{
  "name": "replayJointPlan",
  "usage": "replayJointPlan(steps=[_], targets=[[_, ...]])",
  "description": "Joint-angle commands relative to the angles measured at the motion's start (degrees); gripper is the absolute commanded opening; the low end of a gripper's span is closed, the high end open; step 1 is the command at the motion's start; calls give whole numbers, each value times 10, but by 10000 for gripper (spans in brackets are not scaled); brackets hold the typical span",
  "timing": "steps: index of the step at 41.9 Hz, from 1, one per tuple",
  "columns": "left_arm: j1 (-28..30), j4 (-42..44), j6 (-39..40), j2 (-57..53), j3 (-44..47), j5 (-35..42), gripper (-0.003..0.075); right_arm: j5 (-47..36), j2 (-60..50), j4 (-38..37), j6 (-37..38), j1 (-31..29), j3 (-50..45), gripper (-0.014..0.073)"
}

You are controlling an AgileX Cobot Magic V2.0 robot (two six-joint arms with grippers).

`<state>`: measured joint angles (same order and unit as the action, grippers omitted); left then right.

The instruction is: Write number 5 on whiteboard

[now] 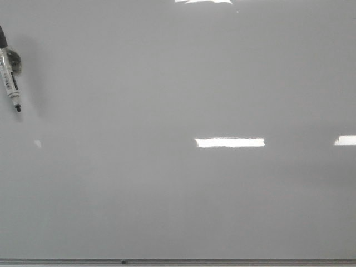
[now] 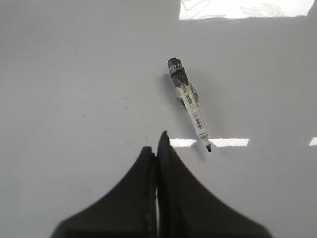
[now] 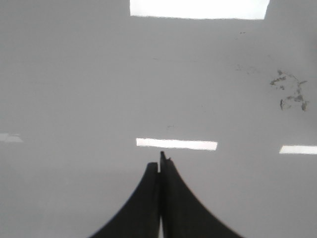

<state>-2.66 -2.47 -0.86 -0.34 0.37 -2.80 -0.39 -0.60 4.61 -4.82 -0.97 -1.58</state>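
Next, I move my left gripper to the middle of the marker's body (image 1: 8, 71) (image 2: 192, 108), between its dark end and black tip, and close it there.
The whiteboard (image 1: 178, 200) is a glossy pale grey-white board that fills the front view, and no number 5 shows on it. A marker (image 1: 10, 75) with a clear barrel and bare black tip lies on it at the far left. In the left wrist view the marker (image 2: 190, 104) lies a little beyond my left gripper (image 2: 154, 144), which is shut and empty. My right gripper (image 3: 159, 161) is shut and empty over bare board. Neither gripper shows in the front view.
A thin grey metal edge (image 1: 178, 261) runs along the board's near side. Bright rectangular light reflections (image 1: 230, 142) lie on the board. Faint dark smudges (image 3: 291, 91) of old ink show in the right wrist view.
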Motion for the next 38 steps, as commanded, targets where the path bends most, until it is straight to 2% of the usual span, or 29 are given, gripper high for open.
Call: replayJointPlan(steps=[1, 38], targets=[[0, -1, 0, -8, 3, 47, -20, -48, -11, -2, -2, -4, 9, -69], [0, 21, -1, -8, 3, 47, -20, -48, -11, -2, -2, -4, 9, -69]])
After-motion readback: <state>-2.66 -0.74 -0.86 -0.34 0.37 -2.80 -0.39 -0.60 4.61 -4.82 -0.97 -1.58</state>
